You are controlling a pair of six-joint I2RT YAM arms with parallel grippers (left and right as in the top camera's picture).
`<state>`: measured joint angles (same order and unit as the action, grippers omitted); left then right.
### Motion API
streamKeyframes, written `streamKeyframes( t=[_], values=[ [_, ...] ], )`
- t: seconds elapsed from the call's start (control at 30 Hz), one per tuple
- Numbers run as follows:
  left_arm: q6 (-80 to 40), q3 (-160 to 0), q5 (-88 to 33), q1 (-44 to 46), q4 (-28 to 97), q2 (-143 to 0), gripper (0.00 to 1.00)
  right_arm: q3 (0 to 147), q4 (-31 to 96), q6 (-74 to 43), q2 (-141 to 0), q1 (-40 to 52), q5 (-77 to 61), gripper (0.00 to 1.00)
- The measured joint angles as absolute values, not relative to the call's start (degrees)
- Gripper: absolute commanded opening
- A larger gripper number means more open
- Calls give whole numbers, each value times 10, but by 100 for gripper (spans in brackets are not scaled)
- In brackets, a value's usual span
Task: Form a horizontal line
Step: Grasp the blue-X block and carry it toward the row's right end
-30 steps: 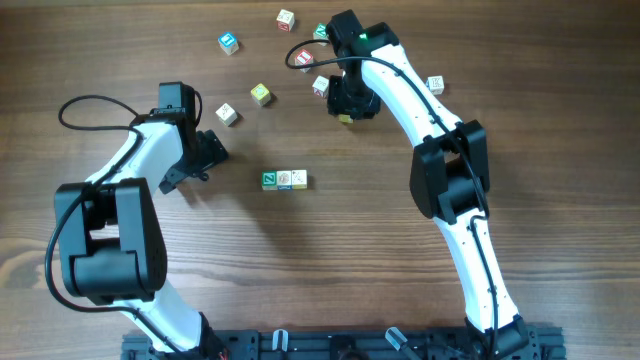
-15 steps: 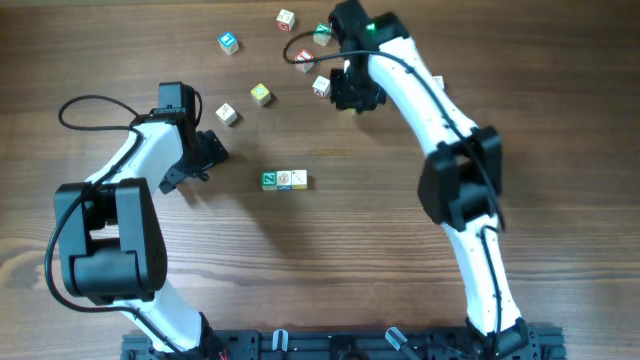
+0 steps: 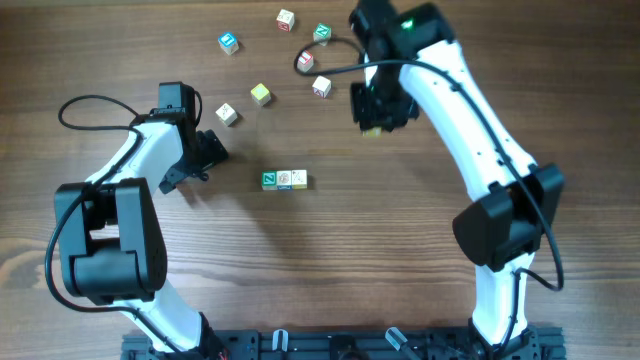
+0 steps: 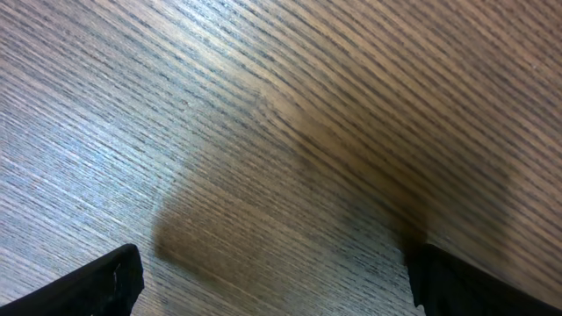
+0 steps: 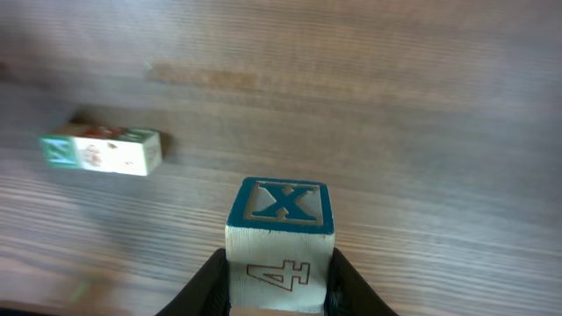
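Observation:
I should let go of the blue X cube with my right gripper on the bare wood [image 3: 342, 171] [image 5: 223, 149] just past the cream end of the row. The cube is now held above the table.
A short row of three cubes [image 3: 284, 179], one green-faced and two cream, lies at the table's middle; it also shows in the right wrist view [image 5: 102, 151]. My right gripper [image 3: 374, 118] is shut on a wooden cube with a blue X face and a red 4 [image 5: 280, 239], held above the table to the right of and behind the row. My left gripper [image 3: 205, 158] is open and empty, left of the row; its view shows only bare wood between its fingertips [image 4: 272, 281].
Loose cubes lie scattered at the back: a blue one [image 3: 229, 42], a cream one [image 3: 227, 114], a yellow-green one [image 3: 261, 94], a white one [image 3: 286, 18], a green one [image 3: 322, 33], and red-marked ones [image 3: 306, 61] [image 3: 321, 87].
My right arm has swung to the right and toward the front, carrying the blue X cube away from the cluster of loose cubes. The left arm has not moved.

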<state>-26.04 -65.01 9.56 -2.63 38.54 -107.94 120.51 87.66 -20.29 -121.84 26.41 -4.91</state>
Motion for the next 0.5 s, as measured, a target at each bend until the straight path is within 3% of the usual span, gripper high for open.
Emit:
streamKeyframes(
  t=[0.23,0.5],
  values=[
    [-260,-650,95,-26,385,-1079,100,992,741,-263,-1220,271,-100,21],
    [-260,-650,96,-26,385,-1079,100,942,660,-279,-1220,273,-133,21]
  ],
)
